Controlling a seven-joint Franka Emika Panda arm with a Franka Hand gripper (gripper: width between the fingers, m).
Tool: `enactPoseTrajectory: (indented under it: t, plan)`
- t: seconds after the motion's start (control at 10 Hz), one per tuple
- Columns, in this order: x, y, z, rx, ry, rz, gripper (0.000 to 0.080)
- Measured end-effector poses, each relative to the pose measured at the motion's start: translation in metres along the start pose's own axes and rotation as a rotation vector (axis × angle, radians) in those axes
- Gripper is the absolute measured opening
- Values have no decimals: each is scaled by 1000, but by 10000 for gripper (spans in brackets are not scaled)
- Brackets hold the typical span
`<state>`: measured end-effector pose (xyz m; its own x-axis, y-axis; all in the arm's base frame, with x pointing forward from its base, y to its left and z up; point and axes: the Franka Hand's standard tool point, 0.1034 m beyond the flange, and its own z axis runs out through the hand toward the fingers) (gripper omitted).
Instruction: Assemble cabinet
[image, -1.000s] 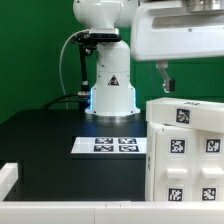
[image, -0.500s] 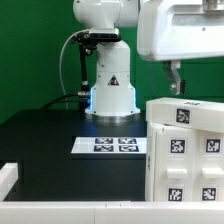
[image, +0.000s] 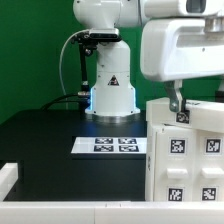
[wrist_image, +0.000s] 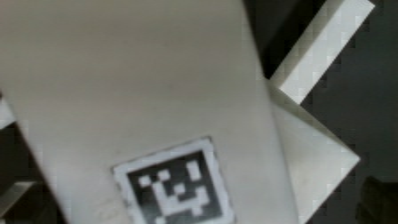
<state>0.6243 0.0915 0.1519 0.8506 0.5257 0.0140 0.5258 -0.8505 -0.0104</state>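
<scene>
The tagged white piece lies at a slant between my gripper's open fingers, so I need to turn square to the piece and grip its long edges (wrist_image: 270, 140) before I move it.
The cabinet (image: 185, 150) is a large white box at the exterior view's right, with square black-and-white tags on its faces. My gripper (image: 198, 100) hangs just above its top edge; one dark finger (image: 175, 99) reaches down to the top near a tag, and the jaws look spread apart with nothing gripped between them. In the wrist view the cabinet's flat white top (wrist_image: 160, 110) with one tag (wrist_image: 178, 190) fills much of the picture very close, at a slant; my fingertips show at the picture's lower left and lower right corners.
The marker board (image: 108, 146) lies flat on the black table, to the exterior view's left of the cabinet. The robot base (image: 110, 85) stands behind it. A white rim (image: 8, 178) runs along the table's near left edge.
My gripper has come down a little, from just above the cabinet to its top edge. The cabinet and marker board have not moved.
</scene>
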Motion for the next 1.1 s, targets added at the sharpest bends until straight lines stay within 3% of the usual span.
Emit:
enactPoseTrajectory:
  t: [0.2,0.3,0.4,0.5,0.8,1.1]
  plan:
    - [-2,1,5,-5,5,22,797]
    - [-3,2,5,-5,6,24,706]
    - [-3,3,5,-5,6,60,706]
    - [-4,4,5,-6,6,134,552]
    - [-4,6,5,-5,10,413,551]
    - [-8,10,6,-2,31,892,551]
